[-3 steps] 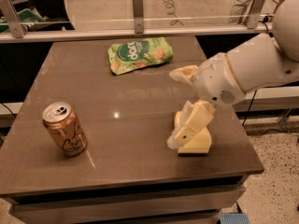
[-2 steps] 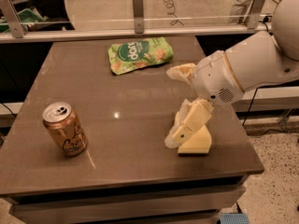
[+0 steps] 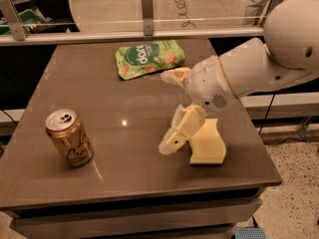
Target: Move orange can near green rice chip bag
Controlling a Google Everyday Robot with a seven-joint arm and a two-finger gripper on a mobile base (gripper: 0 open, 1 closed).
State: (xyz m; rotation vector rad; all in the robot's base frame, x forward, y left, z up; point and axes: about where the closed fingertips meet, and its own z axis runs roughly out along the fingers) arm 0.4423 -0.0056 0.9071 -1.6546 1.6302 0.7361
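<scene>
I will close my gripper around the lower half of the orange can (image 3: 76, 147), so its silver top stays free above the fingers.
The orange can (image 3: 69, 137) stands upright near the table's front left, with a silver top and dark lettering on its side. The green rice chip bag (image 3: 148, 58) lies flat at the table's back middle. My gripper (image 3: 169, 108) hangs over the table's right half, between the can and the bag but well to the right of the can. Its cream fingers (image 3: 175, 132) are spread wide apart and hold nothing. The white arm (image 3: 249, 73) reaches in from the right.
A pale yellow wavy sponge (image 3: 209, 144) lies on the brown table (image 3: 124, 103) just right of the lower finger, near the right edge. A glass rail (image 3: 144, 14) runs behind the table. The floor drops away at right.
The gripper has shifted a little to the left, away from the sponge. The can, bag and sponge have not moved.
</scene>
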